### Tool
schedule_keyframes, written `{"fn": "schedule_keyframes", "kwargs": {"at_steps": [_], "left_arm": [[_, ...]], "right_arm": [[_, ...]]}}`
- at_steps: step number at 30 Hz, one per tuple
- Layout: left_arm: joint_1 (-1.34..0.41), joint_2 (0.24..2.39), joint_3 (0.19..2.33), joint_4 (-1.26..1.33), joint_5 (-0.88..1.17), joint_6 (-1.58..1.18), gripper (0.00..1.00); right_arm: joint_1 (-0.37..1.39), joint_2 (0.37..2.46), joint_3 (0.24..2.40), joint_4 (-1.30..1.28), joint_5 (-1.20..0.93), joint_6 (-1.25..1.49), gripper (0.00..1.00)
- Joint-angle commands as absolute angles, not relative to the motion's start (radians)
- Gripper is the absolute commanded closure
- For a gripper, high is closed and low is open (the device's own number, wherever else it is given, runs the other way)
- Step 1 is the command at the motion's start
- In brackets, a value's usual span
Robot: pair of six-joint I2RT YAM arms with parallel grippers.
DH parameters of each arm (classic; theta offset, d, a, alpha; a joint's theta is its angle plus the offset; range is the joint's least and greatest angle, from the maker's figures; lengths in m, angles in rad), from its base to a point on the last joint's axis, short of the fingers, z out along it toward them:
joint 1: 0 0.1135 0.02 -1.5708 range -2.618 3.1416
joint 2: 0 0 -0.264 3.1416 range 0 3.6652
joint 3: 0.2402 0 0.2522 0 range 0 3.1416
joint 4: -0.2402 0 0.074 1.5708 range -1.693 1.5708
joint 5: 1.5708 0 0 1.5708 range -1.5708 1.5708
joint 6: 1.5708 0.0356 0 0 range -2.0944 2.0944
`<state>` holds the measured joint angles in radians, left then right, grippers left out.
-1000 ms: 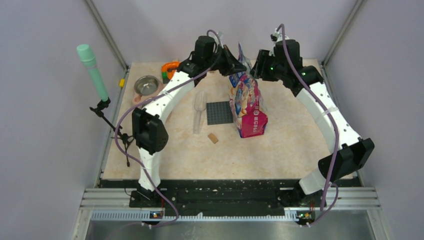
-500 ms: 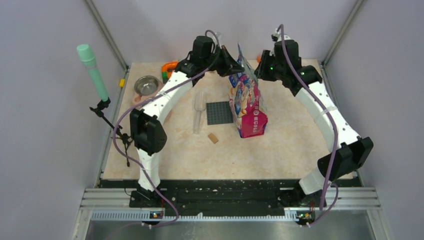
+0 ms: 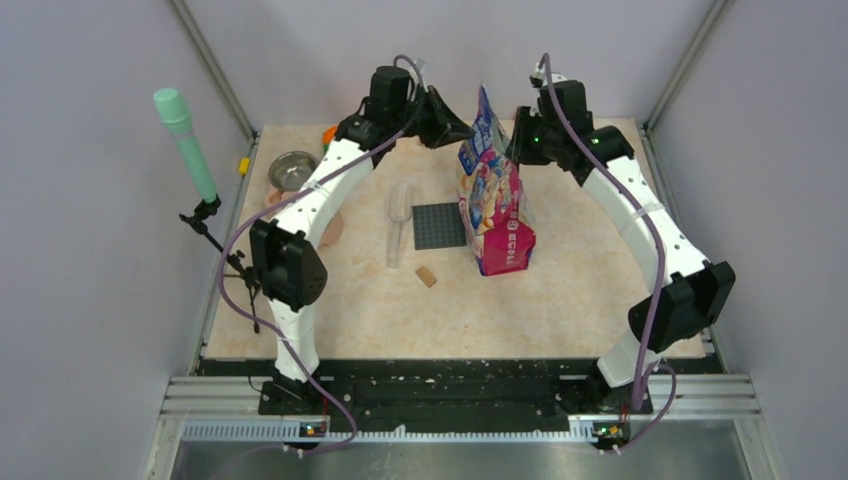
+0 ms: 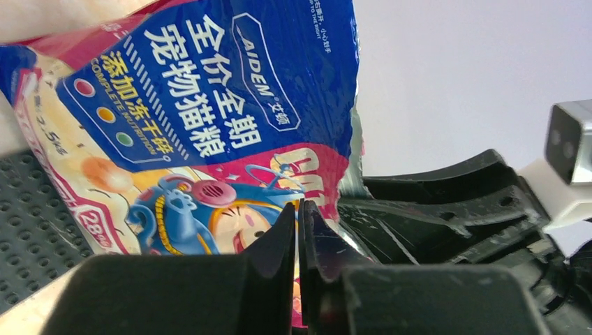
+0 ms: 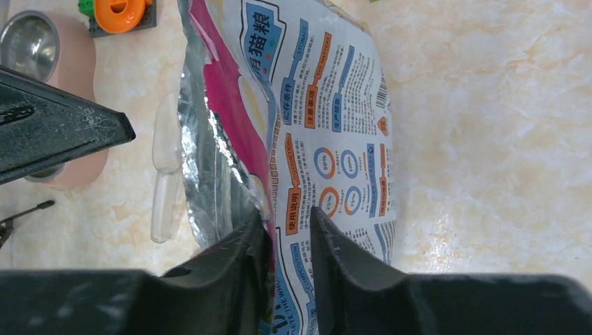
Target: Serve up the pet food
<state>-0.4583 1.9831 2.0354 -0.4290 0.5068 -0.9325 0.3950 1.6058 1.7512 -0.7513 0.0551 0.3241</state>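
The fingers of my left gripper are shut just off the bag's printed front, short of its rim, so that gripper should open, take the bag's rim (image 4: pixel 343 183) and spread the bag's opening.
The pink-and-blue cat food bag (image 3: pixel 495 200) stands near the table's middle with its top pulled upright. The kibble itself is hidden inside. My left gripper (image 3: pixel 468 128) is shut just off the bag's printed front, with no film pinched between its fingertips (image 4: pixel 299 209). My right gripper (image 3: pixel 515 140) straddles the bag's back wall (image 5: pixel 335 105). One of its fingers sits inside the foil-lined mouth and the other outside. Its jaws (image 5: pixel 287 220) stand apart with a visible gap.
A steel bowl (image 3: pixel 293 170) on a pink base sits at the back left. A clear plastic scoop (image 3: pixel 398 220) lies left of a dark grey studded plate (image 3: pixel 440 225). A small tan block (image 3: pixel 427 276) lies nearer. An orange toy (image 5: pixel 119 10) is by the bowl.
The right gripper has lowered, the left has moved left, away from the bag, and the bag's top now stands taller. The right jaws have narrowed around the bag wall. The left jaws are unchanged.
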Motion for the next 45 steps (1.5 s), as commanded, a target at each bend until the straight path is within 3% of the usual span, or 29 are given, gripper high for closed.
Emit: {"fn": "schedule_keyframes", "kwargs": {"at_steps": [1, 4, 9, 15, 28, 31, 34, 39, 45], "left_arm": [[-0.465, 1.944, 2.09, -0.416, 0.533, -0.929, 0.83], [-0.476, 1.946, 2.09, -0.411, 0.535, -0.933, 0.62], [-0.498, 1.949, 2.089, -0.39, 0.54, -0.928, 0.44], [-0.519, 1.977, 2.097, -0.397, 0.551, -0.934, 0.42], [-0.55, 2.079, 2.192, -0.448, 0.529, -0.942, 0.54], [-0.554, 2.1, 2.212, -0.488, 0.534, -0.938, 0.74], [-0.551, 2.083, 2.206, -0.51, 0.523, -0.918, 1.0], [-0.517, 2.019, 2.206, -0.553, 0.525, -0.881, 1.0], [-0.445, 1.914, 2.2, -0.723, 0.515, -0.782, 1.0]], "right_arm": [[0.397, 1.636, 1.792, -0.799, 0.018, 0.295, 0.78], [0.397, 1.628, 1.785, -0.774, -0.023, 0.307, 1.0], [0.398, 1.61, 1.778, -0.729, -0.071, 0.33, 1.0], [0.398, 1.602, 1.782, -0.709, -0.117, 0.356, 1.0], [0.41, 1.583, 1.77, -0.717, -0.113, 0.359, 1.0], [0.41, 1.571, 1.756, -0.718, -0.101, 0.362, 1.0], [0.41, 1.551, 1.742, -0.722, -0.066, 0.364, 1.0], [0.406, 1.501, 1.748, -0.754, 0.142, 0.374, 1.0], [0.403, 1.478, 1.819, -0.794, 0.205, 0.334, 1.0]]}}
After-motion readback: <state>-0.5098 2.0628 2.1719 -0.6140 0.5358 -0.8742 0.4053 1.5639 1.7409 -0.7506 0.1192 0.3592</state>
